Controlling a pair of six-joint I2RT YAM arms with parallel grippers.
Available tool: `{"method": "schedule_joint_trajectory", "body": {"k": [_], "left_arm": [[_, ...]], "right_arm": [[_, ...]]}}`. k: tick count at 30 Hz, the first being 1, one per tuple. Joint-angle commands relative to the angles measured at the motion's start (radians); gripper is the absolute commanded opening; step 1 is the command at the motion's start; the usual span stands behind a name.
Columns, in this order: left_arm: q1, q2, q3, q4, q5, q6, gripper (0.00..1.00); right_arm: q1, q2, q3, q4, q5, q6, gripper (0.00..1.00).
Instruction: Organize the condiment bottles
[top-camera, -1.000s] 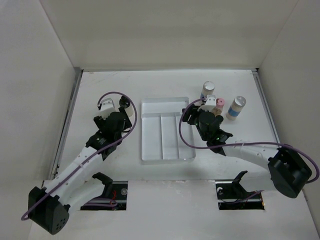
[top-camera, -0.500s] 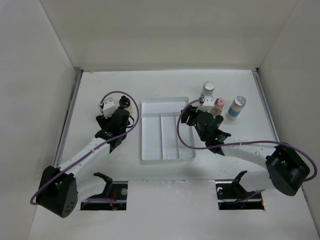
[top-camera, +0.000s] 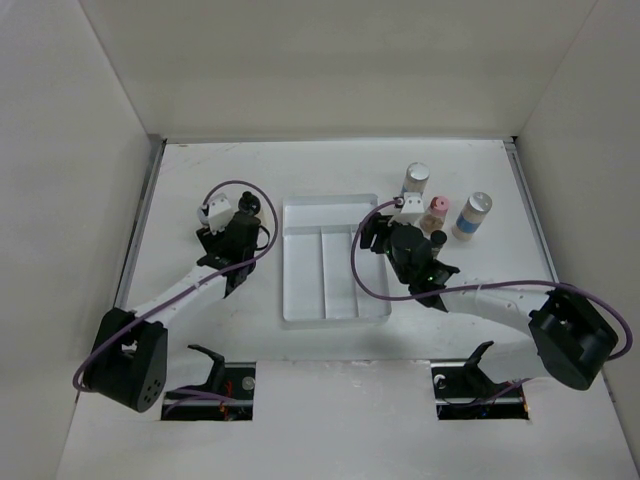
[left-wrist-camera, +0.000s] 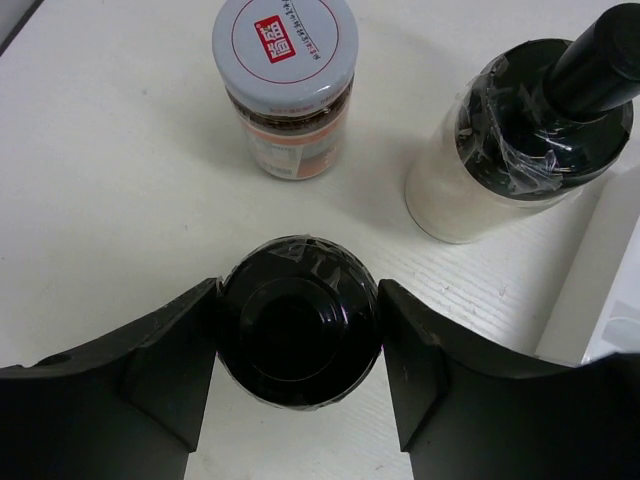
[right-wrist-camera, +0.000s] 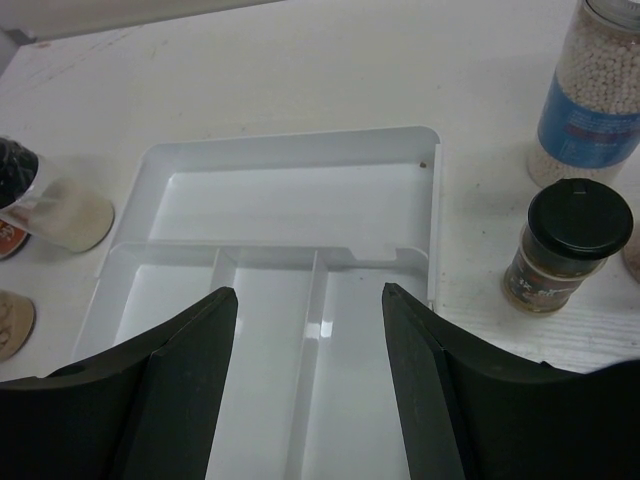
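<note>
The robot's left gripper should release the black-capped bottle in the tray's far wide compartment, at the end (top-camera: 304, 215) closest to the jar.
In the left wrist view my left gripper (left-wrist-camera: 298, 345) has both fingers against the sides of a black-capped bottle (left-wrist-camera: 298, 325) standing on the table. A silver-capped jar with brown contents (left-wrist-camera: 285, 70) and a black-topped bottle of white contents (left-wrist-camera: 520, 150) stand just beyond it. From above, the left gripper (top-camera: 246, 214) is left of the tray. My right gripper (right-wrist-camera: 310, 330) is open and empty above the white tray (right-wrist-camera: 290, 150). To its right stand a black-capped brown bottle (right-wrist-camera: 568, 245) and a blue-labelled bottle (right-wrist-camera: 600, 100).
The four-compartment tray (top-camera: 330, 203) lies in the middle of the table. Right of it stand a silver-capped bottle (top-camera: 416, 178), a pink-capped one (top-camera: 437, 208), a white-capped blue-labelled one (top-camera: 472, 213) and a black-capped one (top-camera: 438, 240). White walls enclose the table.
The left arm has reached farther forward and right, bringing its gripper around the black-capped bottle. The right gripper has shifted slightly left, over the tray's right side.
</note>
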Motion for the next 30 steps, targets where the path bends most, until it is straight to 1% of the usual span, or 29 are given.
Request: {"method": "schedule_joint_trajectory", "body": {"k": [1, 4, 7, 9, 11, 12, 14, 16, 18, 20, 25, 30], "left_arm": [[0.003, -0.011, 0.013, 0.054, -0.008, -0.002, 0.36], [-0.032, -0.072, 0.001, 0.024, -0.028, -0.002, 0.28], [-0.127, -0.186, -0.007, -0.026, -0.06, 0.001, 0.28], [-0.198, -0.237, 0.028, -0.086, -0.072, -0.005, 0.28], [-0.283, -0.254, 0.077, -0.111, -0.098, -0.015, 0.29], [-0.322, -0.238, 0.108, -0.111, -0.114, -0.016, 0.29], [-0.365, -0.173, 0.183, -0.091, -0.117, -0.013, 0.29], [-0.374, -0.073, 0.261, -0.043, -0.091, -0.001, 0.3], [-0.357, 0.04, 0.333, 0.029, -0.042, 0.019, 0.3], [-0.313, 0.148, 0.398, 0.099, 0.001, 0.047, 0.3], [-0.238, 0.393, 0.574, 0.165, 0.11, 0.07, 0.3], [-0.198, 0.512, 0.624, 0.199, 0.121, 0.083, 0.3]], "right_arm": [[0.013, 0.0, 0.047, 0.036, 0.008, -0.017, 0.66], [0.013, 0.003, 0.046, 0.04, 0.008, -0.017, 0.66], [0.013, -0.01, 0.04, 0.042, 0.014, -0.017, 0.66], [0.013, -0.018, 0.033, 0.046, 0.011, -0.009, 0.66], [0.013, -0.018, 0.033, 0.048, 0.008, -0.008, 0.66], [0.013, -0.018, 0.033, 0.048, 0.009, -0.008, 0.66], [0.013, -0.02, 0.032, 0.048, 0.012, -0.008, 0.66], [0.012, -0.023, 0.026, 0.051, 0.014, -0.003, 0.66], [0.006, -0.032, 0.021, 0.05, 0.014, -0.003, 0.65], [-0.002, -0.05, 0.015, 0.046, 0.014, -0.005, 0.65], [-0.019, -0.082, 0.001, 0.046, 0.015, -0.003, 0.65], [-0.026, -0.086, -0.005, 0.051, 0.015, 0.0, 0.66]]}}
